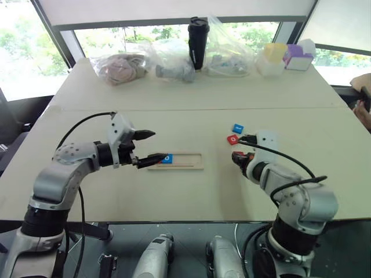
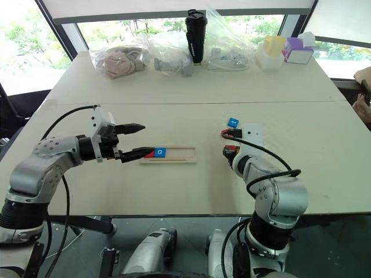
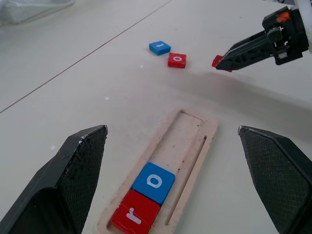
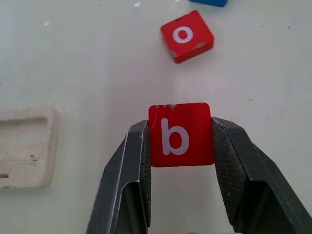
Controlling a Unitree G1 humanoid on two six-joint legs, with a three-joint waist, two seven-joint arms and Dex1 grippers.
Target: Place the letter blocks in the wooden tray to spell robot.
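Note:
The "b" block has my right gripper's finger on the side that must meet the blue "o", so next I set "b" down and take its near and far sides (image 4: 182,164) with that gripper.
The wooden tray (image 1: 188,161) lies mid-table with a red "r" block (image 3: 135,214) and a blue "o" block (image 3: 154,181) side by side at its left end. My left gripper (image 1: 157,146) hovers open over that end, one finger on each side of the tray. To the tray's right, my right gripper (image 1: 239,156) is shut on a red "b" block (image 4: 181,135), held just above the table. A red "o" block (image 1: 232,139) and a blue block (image 1: 237,128) lie loose just beyond it.
Along the table's far edge stand clear plastic bags (image 1: 122,66), a black bottle (image 1: 197,41), and yellow (image 1: 272,55) and purple (image 1: 297,57) boxes. A person's hand (image 1: 364,110) shows at the right edge.

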